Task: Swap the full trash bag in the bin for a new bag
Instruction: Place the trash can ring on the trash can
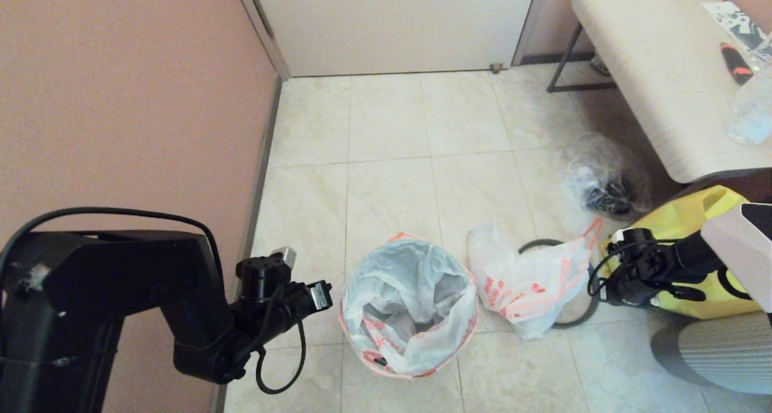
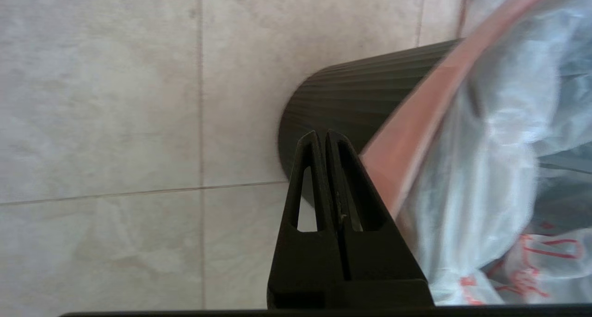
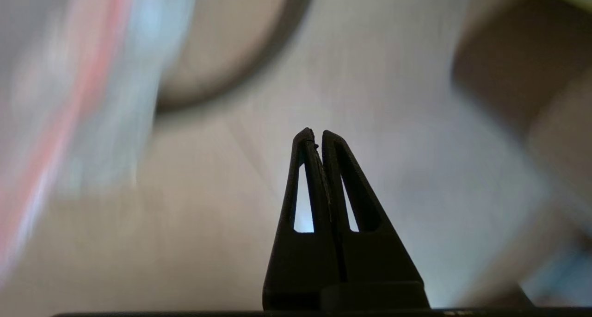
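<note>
A white plastic bag lies over the grey ring, so my right gripper should pull the ring out by its exposed side (image 1: pixel 588 312) before it puts the ring on the bin.
The bin (image 2: pixel 360 90) shows its ribbed black wall in the left wrist view; in the head view it is covered by the new bag (image 1: pixel 410 292). That bag lines it, with the orange-red hem (image 2: pixel 416 118) folded over the rim. The full trash bag (image 1: pixel 531 286) lies on the floor to the right of the bin, resting on the loose grey ring (image 1: pixel 534 244). My left gripper (image 2: pixel 321 133) is shut and empty, just left of the bin's wall. My right gripper (image 3: pixel 319 132) is shut and empty above the floor, right of the full bag.
A yellow tote (image 1: pixel 693 220) and a clear bag with dark items (image 1: pixel 603 184) sit at the right, under a pale bench (image 1: pixel 657 69). The pink wall (image 1: pixel 120 99) runs close along the left. A door (image 1: pixel 392 21) closes the far end.
</note>
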